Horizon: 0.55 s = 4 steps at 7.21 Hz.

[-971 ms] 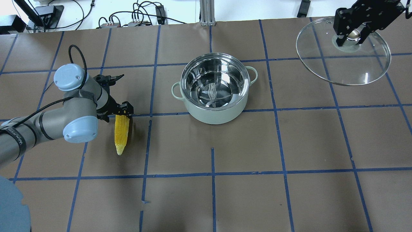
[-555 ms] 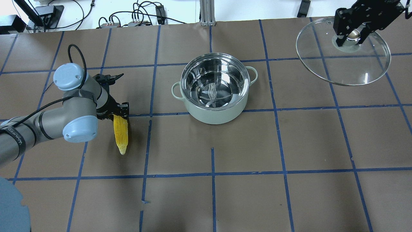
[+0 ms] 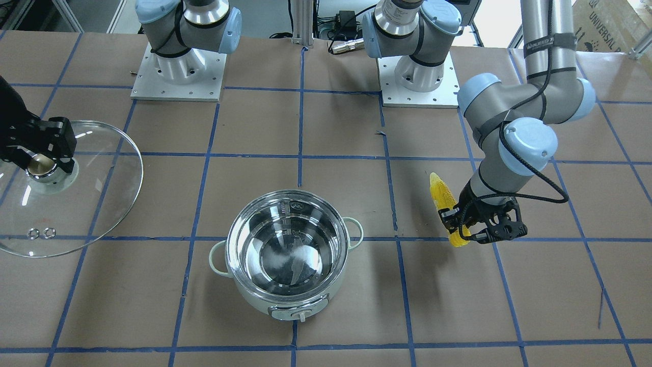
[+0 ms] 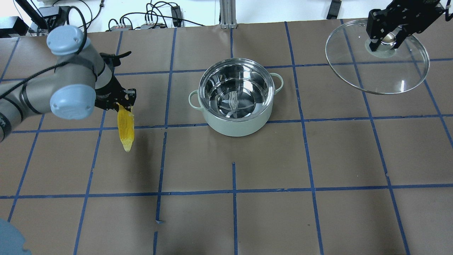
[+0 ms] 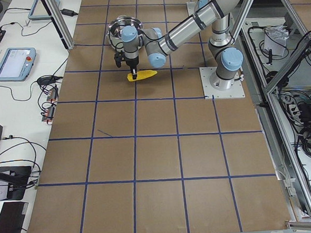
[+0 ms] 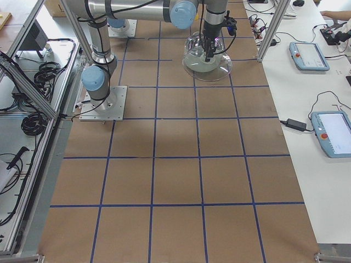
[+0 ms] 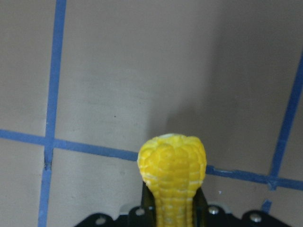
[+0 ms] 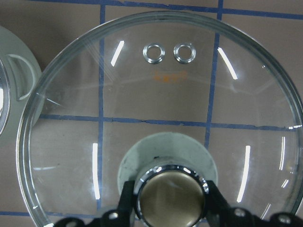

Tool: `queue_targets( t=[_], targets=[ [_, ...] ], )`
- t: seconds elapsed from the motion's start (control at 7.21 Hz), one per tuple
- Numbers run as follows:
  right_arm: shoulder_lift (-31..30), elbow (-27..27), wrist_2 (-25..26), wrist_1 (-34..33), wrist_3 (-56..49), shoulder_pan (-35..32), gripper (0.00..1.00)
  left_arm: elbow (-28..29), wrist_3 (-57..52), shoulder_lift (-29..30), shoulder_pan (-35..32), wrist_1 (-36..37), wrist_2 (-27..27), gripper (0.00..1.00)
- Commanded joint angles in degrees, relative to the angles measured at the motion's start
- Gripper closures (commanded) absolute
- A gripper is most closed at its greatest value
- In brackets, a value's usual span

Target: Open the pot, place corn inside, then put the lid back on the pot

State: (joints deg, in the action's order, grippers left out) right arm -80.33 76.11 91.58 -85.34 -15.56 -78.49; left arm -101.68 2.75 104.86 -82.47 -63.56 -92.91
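Note:
The mint-green pot is open. My left gripper needs to let the yellow corn, now held off the table beside the pot, go on the steel bottom inside the open mint-green pot (image 3: 296, 267).
The mint-green pot (image 4: 236, 122) stands open at the table's middle, its steel inside empty; it also shows in the front view (image 3: 254, 298). My left gripper (image 4: 120, 103) is shut on the thick end of the yellow corn (image 4: 126, 129) and holds it off the table, left of the pot. The corn also shows in the front view (image 3: 441, 196) and the left wrist view (image 7: 173, 170). My right gripper (image 4: 386, 39) is shut on the knob of the clear glass lid (image 4: 389, 76), held above the table's far right. The lid fills the right wrist view (image 8: 161, 94).
Blue tape lines cross the brown table (image 4: 269, 212). Cables and boxes (image 4: 148, 19) lie beyond the far edge. The two arm bases (image 3: 178, 71) stand at the robot's side.
My left gripper has lifted the corn off the table and carried it up and away from the near edge. The right gripper and lid have not moved.

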Motion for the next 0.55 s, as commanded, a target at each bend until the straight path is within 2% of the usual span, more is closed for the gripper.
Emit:
queue_targets(
  t=[0.0, 0.42],
  targets=[
    [0.0, 0.0, 0.0, 0.0, 0.0, 0.0, 0.85, 11.03, 10.54, -0.37, -8.27, -11.83, -0.26, 0.83],
    [0.0, 0.0, -0.09, 0.0, 0.0, 0.0, 0.85, 19.47, 25.41, 5.06, -21.73, -12.38, 0.71, 0.86]
  ],
)
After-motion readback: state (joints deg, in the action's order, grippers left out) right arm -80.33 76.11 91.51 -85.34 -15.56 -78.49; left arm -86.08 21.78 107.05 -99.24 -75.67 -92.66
